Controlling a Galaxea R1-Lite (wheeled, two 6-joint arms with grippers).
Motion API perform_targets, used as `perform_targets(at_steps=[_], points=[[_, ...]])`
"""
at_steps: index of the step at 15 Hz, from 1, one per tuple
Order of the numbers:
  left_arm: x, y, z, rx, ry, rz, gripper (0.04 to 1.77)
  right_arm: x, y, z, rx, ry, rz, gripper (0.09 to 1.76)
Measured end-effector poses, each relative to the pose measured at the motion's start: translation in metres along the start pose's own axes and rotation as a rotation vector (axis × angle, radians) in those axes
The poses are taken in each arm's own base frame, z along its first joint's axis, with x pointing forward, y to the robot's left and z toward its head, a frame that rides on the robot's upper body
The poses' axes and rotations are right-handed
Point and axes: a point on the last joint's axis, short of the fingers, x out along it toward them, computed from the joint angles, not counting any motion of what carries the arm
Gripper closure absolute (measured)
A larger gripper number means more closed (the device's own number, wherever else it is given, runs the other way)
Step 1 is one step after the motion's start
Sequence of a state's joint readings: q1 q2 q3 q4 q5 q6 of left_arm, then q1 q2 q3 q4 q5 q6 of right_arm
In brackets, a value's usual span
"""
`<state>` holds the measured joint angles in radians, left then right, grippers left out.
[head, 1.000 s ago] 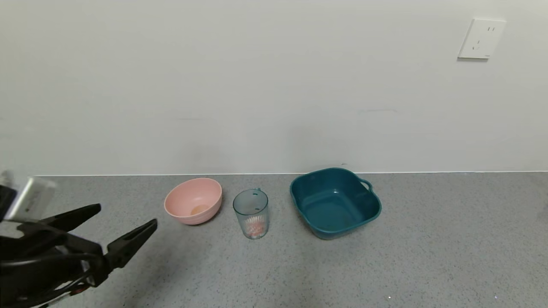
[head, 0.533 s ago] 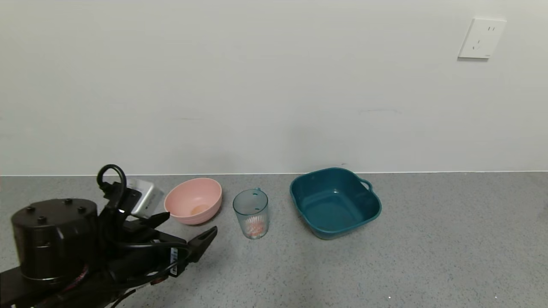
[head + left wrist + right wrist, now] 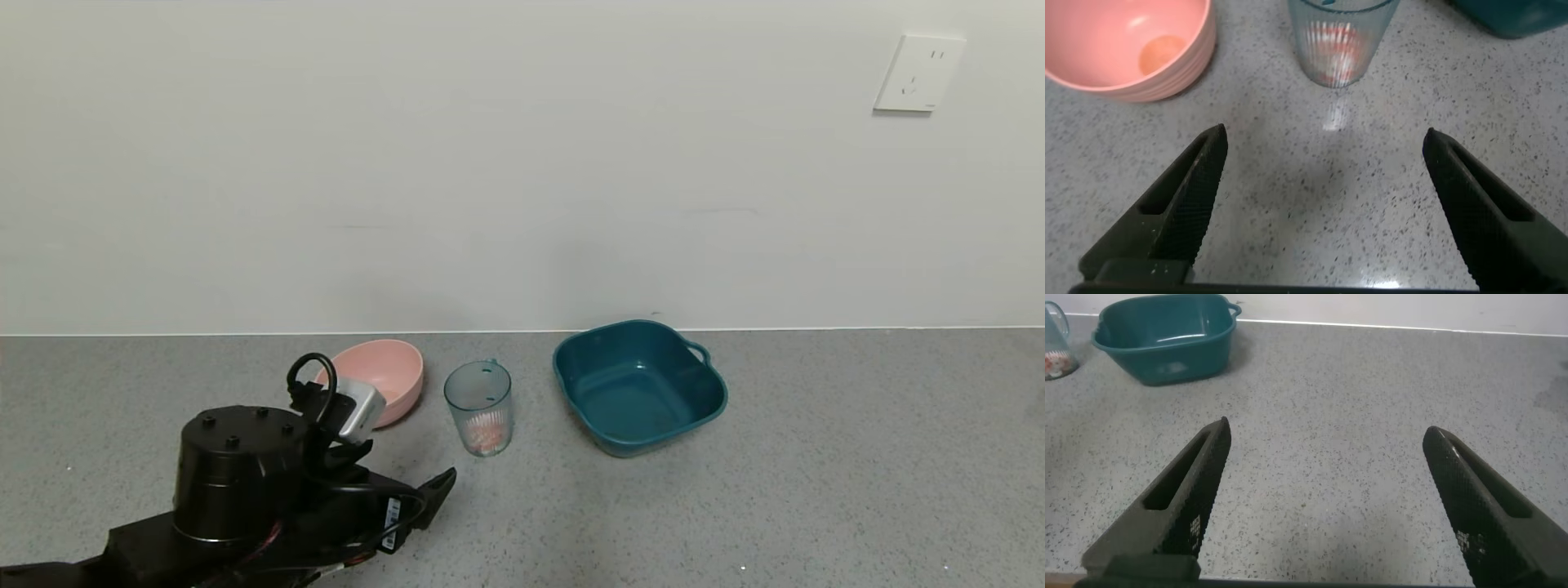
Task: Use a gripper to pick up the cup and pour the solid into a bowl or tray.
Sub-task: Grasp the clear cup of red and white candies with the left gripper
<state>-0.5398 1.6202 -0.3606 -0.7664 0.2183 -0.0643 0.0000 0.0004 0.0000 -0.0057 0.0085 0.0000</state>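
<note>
I need to move my left gripper to the cup next and close it around the middle of its ribbed body (image 3: 480, 416) (image 3: 1337, 37), below the cup's rim.
The clear blue-green ribbed cup (image 3: 479, 400) stands upright on the grey counter between the pink bowl (image 3: 400, 369) and the teal tub. The orange-pink and whitish solid (image 3: 487, 439) lies in its bottom. My left gripper (image 3: 404, 474) is open and empty, low over the counter, a short way in front-left of the cup. In the left wrist view the cup (image 3: 1341, 37) with the solid (image 3: 1333, 51) is ahead of the open left gripper (image 3: 1323, 140), and the bowl (image 3: 1102, 41) is off to one side. My right gripper (image 3: 1325, 433) is open and empty over bare counter.
A dark teal handled tub (image 3: 639, 384) stands right of the cup; it also shows in the right wrist view (image 3: 1167, 339). The wall runs close behind all three vessels. The bowl has a faint orange patch at its bottom (image 3: 1159, 54). A wall socket (image 3: 916, 73) is at upper right.
My left arm has swung in from the far left, moving right towards the cup with its jaws still open. The cup, bowl and tub have not moved.
</note>
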Motion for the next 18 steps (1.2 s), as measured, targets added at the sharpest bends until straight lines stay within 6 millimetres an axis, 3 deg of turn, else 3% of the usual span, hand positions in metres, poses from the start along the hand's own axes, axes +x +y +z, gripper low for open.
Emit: perform_targets(at_steps=[8,18], points=[[0.050,-0.019,-0.011,0.016,-0.030,-0.028,0.09,0.000,0.000,0.000,0.000,0.000,0.000,0.14],[0.100,-0.022,-0.002,0.038,-0.037,-0.001,0.09,0.000,0.000,0.000,0.000,0.000,0.000,0.14]])
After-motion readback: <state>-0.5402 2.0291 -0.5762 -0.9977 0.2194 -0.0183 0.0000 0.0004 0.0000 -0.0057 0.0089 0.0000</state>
